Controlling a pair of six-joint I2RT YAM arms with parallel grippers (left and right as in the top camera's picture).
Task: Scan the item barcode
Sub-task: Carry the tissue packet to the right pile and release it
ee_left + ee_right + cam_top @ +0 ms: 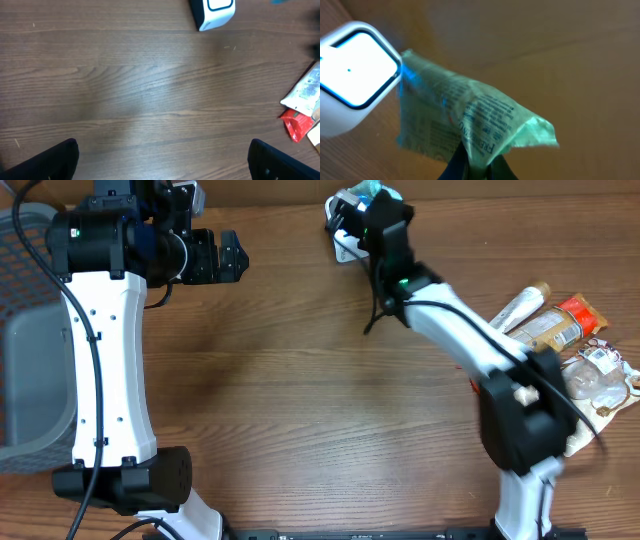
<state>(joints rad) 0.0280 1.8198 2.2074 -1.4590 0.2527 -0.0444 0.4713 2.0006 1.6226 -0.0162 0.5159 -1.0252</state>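
Note:
The robot's right gripper needs to put the crumpled green packet down between the red-ended brown packet and the white bag (pixel 543 386). The green packet is now beside the scanner's lit window.
My right gripper (pixel 479 167) is shut on a crumpled green packet (pixel 470 117) with printed text. It holds the packet right beside the lit window of the white barcode scanner (pixel 350 70). From overhead the scanner (pixel 345 235) sits at the table's far middle, with the right gripper (pixel 372 202) and a bit of the green packet (pixel 366 190) over it. My left gripper (pixel 232 258) hovers open at the far left, nothing between its fingers (pixel 55 160). The scanner (pixel 212 12) shows at the top of the left wrist view.
A pile of packets and tubes (pixel 570 340) lies at the right side of the table; its edge (pixel 302 100) shows in the left wrist view. A grey basket (pixel 30 340) stands at the left edge.

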